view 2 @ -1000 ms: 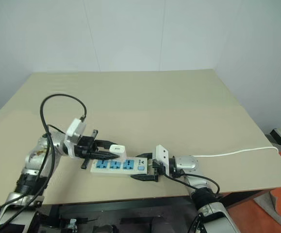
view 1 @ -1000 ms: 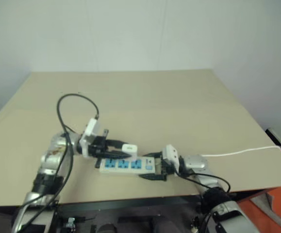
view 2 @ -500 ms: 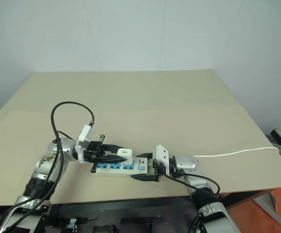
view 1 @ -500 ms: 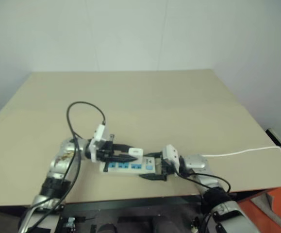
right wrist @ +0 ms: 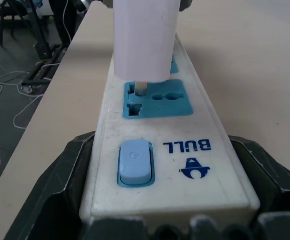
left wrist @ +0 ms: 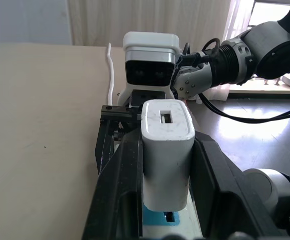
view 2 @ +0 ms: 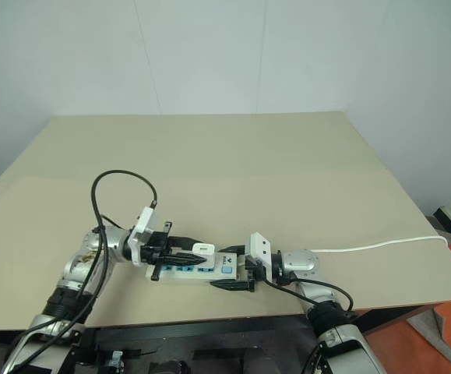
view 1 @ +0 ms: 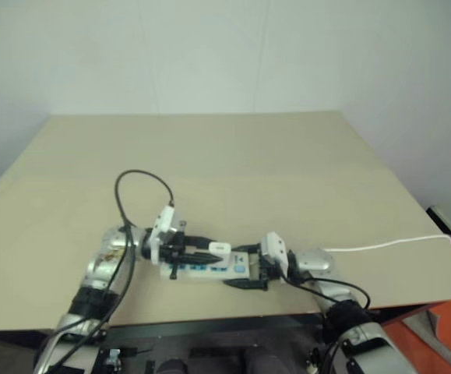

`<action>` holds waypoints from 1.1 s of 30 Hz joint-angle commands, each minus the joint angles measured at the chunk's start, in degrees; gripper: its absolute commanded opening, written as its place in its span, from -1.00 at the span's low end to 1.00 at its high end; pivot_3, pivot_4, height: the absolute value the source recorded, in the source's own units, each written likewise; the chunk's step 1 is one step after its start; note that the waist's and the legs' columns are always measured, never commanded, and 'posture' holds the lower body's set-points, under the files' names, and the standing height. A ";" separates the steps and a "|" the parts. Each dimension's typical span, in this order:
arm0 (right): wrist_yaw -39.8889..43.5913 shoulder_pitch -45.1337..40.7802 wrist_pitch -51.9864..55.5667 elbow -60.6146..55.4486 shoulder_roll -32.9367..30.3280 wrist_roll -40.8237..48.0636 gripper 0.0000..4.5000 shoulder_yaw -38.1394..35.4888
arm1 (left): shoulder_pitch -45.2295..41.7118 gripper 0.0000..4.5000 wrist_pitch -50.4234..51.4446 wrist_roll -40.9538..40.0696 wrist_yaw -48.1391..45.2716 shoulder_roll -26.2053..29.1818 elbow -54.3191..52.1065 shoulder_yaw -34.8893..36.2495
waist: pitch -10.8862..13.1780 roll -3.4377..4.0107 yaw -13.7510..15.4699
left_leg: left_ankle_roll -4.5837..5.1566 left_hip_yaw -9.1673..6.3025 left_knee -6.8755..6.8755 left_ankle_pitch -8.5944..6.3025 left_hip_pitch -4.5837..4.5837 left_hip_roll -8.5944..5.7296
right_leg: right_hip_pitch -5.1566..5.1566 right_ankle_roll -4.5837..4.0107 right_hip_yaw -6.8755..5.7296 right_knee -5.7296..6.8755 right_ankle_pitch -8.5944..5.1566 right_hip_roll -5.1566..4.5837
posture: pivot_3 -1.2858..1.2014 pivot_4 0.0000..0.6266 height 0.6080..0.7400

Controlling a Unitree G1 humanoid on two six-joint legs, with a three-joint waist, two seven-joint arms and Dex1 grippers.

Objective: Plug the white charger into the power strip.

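Observation:
The white charger, now upright over that socket, will stay in my left gripper until I let go of it in the socket (view 1: 216,264) nearest the switch on the power strip.
The power strip (view 2: 180,272) lies near the table's front edge, its blue sockets facing up. My right gripper (view 2: 227,269) is shut on its switch end, with black fingers (right wrist: 67,172) pressed against both sides of the strip (right wrist: 185,165). My left gripper (view 1: 213,252) is shut on the white charger (view 1: 220,248) and holds it upright between its fingers (left wrist: 119,190). The charger (right wrist: 145,37) stands over the socket nearest the switch, its prong still above the slots. From the left wrist, the charger (left wrist: 167,150) hides most of the strip.
The strip's white cord (view 1: 389,244) runs right across the beige table (view 1: 248,171) to its edge. A black cable (view 1: 143,183) loops above my left arm. A pale wall stands behind the table.
My left gripper has carried the charger down and to the right, from above the strip to just above the socket by the switch. The right gripper and the strip have not moved.

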 commanded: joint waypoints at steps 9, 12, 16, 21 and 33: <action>0.04 0.52 -0.13 -0.85 0.58 0.11 0.52 0.63 | 0.88 -0.57 -1.03 0.28 -0.84 0.33 -0.23 -0.71 | 0.00 0.00 0.02 | 0.00 0.00 -0.01 0.00 -0.02 0.00 | 0.00 0.00 0.00 -0.08 0.00 0.00 | 0.03 -0.52 1.00; 0.04 0.60 -0.08 -0.96 0.60 0.12 0.52 0.64 | 0.88 -0.57 -1.54 0.59 -0.70 0.03 0.37 -0.81 | 0.00 0.00 0.02 | 0.00 0.00 -0.02 0.00 -0.02 0.00 | 0.00 0.00 0.00 -0.09 0.00 0.00 | 0.03 -0.52 1.00; 0.06 0.72 -0.03 -1.10 0.57 0.14 0.52 0.64 | 0.86 -0.57 -2.33 1.22 -0.41 -0.27 1.09 -1.10 | 0.00 0.00 0.04 | 0.00 0.00 -0.02 0.00 -0.02 0.00 | 0.01 0.00 0.00 -0.10 0.00 0.00 | 0.03 -0.52 1.00; 0.06 0.78 0.11 -1.23 0.47 0.15 0.52 0.61 | 1.00 -0.57 -3.27 2.15 0.13 -0.27 2.71 -1.24 | 0.00 0.00 0.01 | 0.00 -0.01 -0.05 0.00 -0.04 0.01 | -0.01 0.00 -0.01 -0.13 0.00 0.00 | 0.03 -0.52 1.00; 0.23 0.80 0.33 -1.39 0.46 0.14 0.52 0.70 | 2.91 -0.57 -6.49 5.24 -0.48 2.26 8.56 -2.75 | -0.07 -0.07 0.00 | 0.00 0.00 -0.07 0.00 -0.01 0.02 | 0.01 -0.01 -0.01 -0.15 -0.01 0.00 | 0.03 -0.52 1.00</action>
